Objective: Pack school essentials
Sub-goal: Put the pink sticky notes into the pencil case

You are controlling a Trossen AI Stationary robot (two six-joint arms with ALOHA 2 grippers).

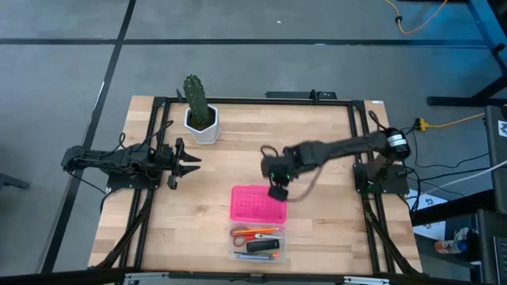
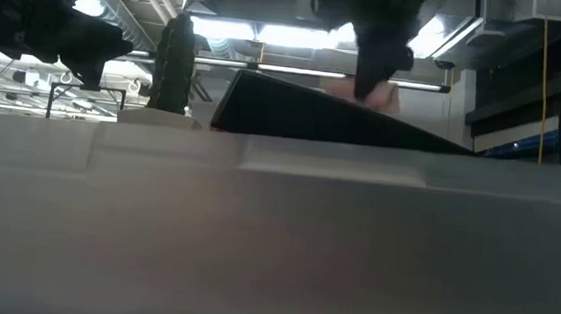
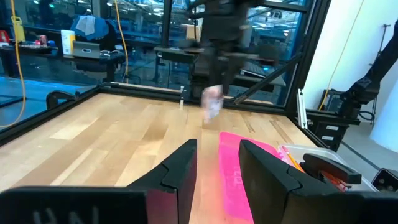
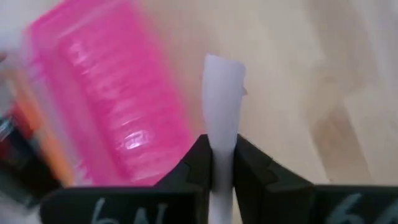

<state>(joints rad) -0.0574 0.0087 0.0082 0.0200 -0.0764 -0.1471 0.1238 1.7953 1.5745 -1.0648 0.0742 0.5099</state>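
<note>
The right gripper should release the pale pink notepad onto the red-handled scissors in the clear box [image 1: 242, 244]. The notepad is now above the dotted lid's corner.
My right gripper [image 1: 277, 188] hovers over the table's middle, just above the far right corner of the dotted pink lid [image 1: 257, 203], and is shut on the pale pink notepad [image 4: 222, 93]. The lid lies open on the far side of the clear box [image 1: 257, 243]. Red-handled scissors [image 1: 241, 234], an orange pencil [image 1: 265, 230], a black block [image 1: 261, 246] and a pen [image 1: 257, 256] lie in the box. My left gripper [image 1: 187, 162] waits open at the left, pointing toward the table's middle. My right gripper pinches the notepad between its two fingers, seen edge-on in the right wrist view, at its upper end [image 4: 222, 138]. The fingers come from above, pointing down. The notepad [image 3: 212, 102] hangs below the fingers, lifted clear of the table.
A green cactus in a white pot [image 1: 198, 111] stands near the far edge, left of centre. Bare wood [image 1: 206, 222] lies left of the box and lid. A black frame [image 1: 360, 158] runs along the table's sides.
</note>
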